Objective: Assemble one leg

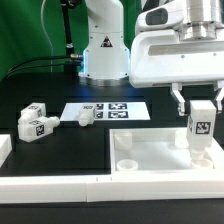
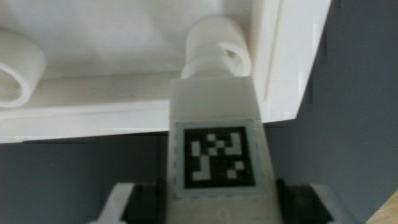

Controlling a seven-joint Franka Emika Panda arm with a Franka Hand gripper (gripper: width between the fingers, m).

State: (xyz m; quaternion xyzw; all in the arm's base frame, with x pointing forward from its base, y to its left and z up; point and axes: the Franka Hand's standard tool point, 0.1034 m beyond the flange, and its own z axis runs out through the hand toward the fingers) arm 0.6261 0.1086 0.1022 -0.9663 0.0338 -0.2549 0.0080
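Next, I release the white leg so it stands upright in the panel's front corner hole (image 1: 197,167) (image 2: 217,65) just beneath the leg.
My gripper (image 1: 198,104) is shut on a white leg (image 1: 200,126) with a black-and-white tag and holds it upright over the near right corner of the large white panel (image 1: 150,150). In the wrist view the leg (image 2: 217,140) sits between my fingers (image 2: 134,205), and its far end points at a raised round corner hole (image 2: 221,52) of the panel (image 2: 125,100). I cannot tell whether the leg's end touches the hole. Another corner hole (image 2: 15,70) shows at the edge of the wrist view.
Three loose legs lie on the black table at the exterior view's left: two together (image 1: 36,120) and one (image 1: 87,115) on the marker board (image 1: 112,108). A white rim (image 1: 60,185) borders the table's front and left. The robot base (image 1: 103,50) stands behind.
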